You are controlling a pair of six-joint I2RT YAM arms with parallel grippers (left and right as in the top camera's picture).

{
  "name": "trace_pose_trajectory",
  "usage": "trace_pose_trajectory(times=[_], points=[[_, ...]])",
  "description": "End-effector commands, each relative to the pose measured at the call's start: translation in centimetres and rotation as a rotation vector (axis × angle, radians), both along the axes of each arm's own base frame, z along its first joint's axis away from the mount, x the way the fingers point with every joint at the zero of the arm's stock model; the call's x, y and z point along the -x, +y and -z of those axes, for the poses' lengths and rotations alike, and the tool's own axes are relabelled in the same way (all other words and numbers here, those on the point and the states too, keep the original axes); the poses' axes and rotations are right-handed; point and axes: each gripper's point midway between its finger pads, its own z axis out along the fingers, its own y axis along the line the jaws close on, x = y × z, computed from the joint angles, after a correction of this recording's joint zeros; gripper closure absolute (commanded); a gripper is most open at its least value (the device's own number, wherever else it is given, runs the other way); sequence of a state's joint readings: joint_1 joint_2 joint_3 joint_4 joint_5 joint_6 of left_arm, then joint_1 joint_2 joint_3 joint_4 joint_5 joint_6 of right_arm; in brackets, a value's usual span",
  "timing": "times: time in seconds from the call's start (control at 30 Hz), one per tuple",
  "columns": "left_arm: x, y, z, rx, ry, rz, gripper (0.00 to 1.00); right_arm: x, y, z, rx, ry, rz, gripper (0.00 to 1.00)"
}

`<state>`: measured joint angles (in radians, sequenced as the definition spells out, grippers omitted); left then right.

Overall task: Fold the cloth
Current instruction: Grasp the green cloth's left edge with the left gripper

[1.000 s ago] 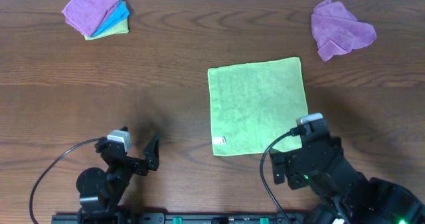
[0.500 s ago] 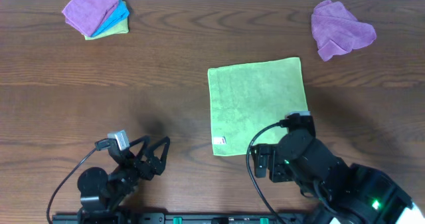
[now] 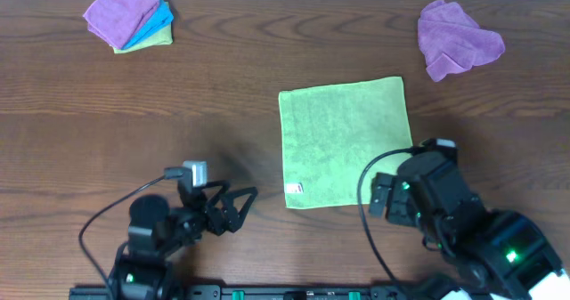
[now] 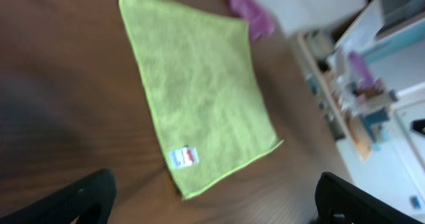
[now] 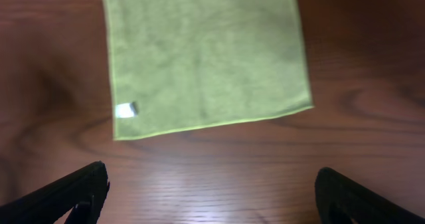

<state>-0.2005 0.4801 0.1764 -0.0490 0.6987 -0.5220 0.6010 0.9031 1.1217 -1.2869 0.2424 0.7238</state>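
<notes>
I need to next close my left gripper on the far corner (image 3: 295,98) (image 4: 137,0) of the lime-green cloth, along the same side edge as the cloth's white tag.
The lime-green cloth (image 3: 346,141) lies flat and spread out on the wooden table, with its white tag (image 3: 294,190) at the near left corner. My left gripper (image 3: 240,209) is open and empty, just left of and below that corner. In the left wrist view the cloth (image 4: 199,91) and its tag (image 4: 184,157) lie ahead of the open fingers (image 4: 212,197). My right arm (image 3: 426,193) sits at the cloth's near right corner. The right wrist view shows the cloth (image 5: 202,54) just beyond the open, empty fingers (image 5: 212,187).
A stack of purple, blue and green cloths (image 3: 131,15) sits at the far left of the table. A crumpled purple cloth (image 3: 457,40) lies at the far right and also shows in the left wrist view (image 4: 247,11). Shelves with clutter (image 4: 358,84) stand beyond the table.
My left gripper has moved right, toward the cloth's tag corner. My right arm shifted left, then back right and slightly up at the near right corner. The cloth has not moved.
</notes>
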Motion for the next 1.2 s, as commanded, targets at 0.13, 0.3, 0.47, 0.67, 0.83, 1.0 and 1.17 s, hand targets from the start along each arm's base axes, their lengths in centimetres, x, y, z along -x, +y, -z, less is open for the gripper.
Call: trace_pose_trajectory(times=[0.13, 0.3, 0.47, 0.67, 0.83, 1.0, 1.17], points=[[-4.5, -2.9, -1.8, -0.265, -0.061, 0.106, 0.04, -1.3, -4.2, -0.1, 0.130, -0.012, 0.015, 0.01], [-8.3, -6.0, -0.7, -0.474, -0.038, 0.135, 0.03, -2.9, -7.0, -0.7, 0.190, -0.044, 0.056, 0.01], [-12.9, -8.5, 0.4, -0.635, -0.020, 0.134, 0.00, -4.9, -9.9, -0.6, 0.190, -0.053, 0.144, 0.03], [-18.6, -11.4, 1.5, -0.703, -0.029, 0.155, 0.08, -7.5, -12.0, 0.2, 0.102, -0.050, 0.199, 0.09], [-22.0, -12.2, 3.3, -0.780, -0.029, 0.136, 0.11, -8.9, -11.6, 2.0, 0.057, 0.007, 0.161, 0.20], [-23.0, -12.6, 6.1, -0.813, 0.015, 0.146, 0.31, -9.3, -11.6, 3.5, 0.048, 0.064, 0.157, 0.83], [-22.9, -12.5, 7.4, -0.825, 0.036, 0.155, 0.92, -9.4, -11.6, 3.5, 0.048, 0.062, 0.157, 0.99]])
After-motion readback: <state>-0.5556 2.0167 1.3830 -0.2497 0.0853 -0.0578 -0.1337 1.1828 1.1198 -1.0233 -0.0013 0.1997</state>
